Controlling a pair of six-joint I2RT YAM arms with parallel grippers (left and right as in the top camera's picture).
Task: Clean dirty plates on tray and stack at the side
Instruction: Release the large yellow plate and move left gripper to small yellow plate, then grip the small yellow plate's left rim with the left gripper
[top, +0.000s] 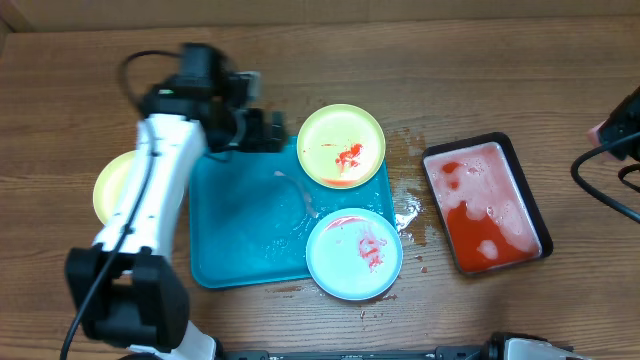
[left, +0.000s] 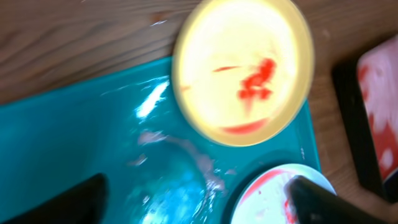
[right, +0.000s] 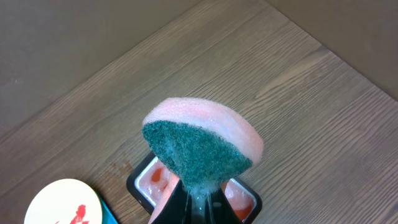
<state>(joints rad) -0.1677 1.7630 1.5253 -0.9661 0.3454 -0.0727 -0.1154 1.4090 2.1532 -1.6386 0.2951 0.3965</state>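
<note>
The yellow-green plate sticks out over the tray's far edge. My left gripper needs to pinch the plate's rim (top: 302, 150) and pull it all the way onto the tray before wiping.
A yellow-green plate (top: 341, 146) smeared with red sauce sits on the far right corner of the turquoise tray (top: 240, 230). A pale blue-white plate (top: 354, 254) with red smears sits on its near right corner and overhangs the rim. A second yellow-green plate (top: 112, 188) lies on the table left of the tray, partly hidden by my left arm. My left gripper (top: 275, 132) is open and empty over the tray's far edge. Its wrist view shows the yellow-green plate (left: 242, 68), the tray (left: 74, 137) and the blue-white plate (left: 264, 199). My right gripper (right: 200, 193) is shut on a pink and green sponge (right: 202, 143).
A black tray of red liquid (top: 485, 205) stands right of the turquoise tray and shows under the sponge (right: 245, 198). Red splashes and wet spots (top: 410, 210) lie on the wood between the two trays. The right arm (top: 615, 128) is at the right edge.
</note>
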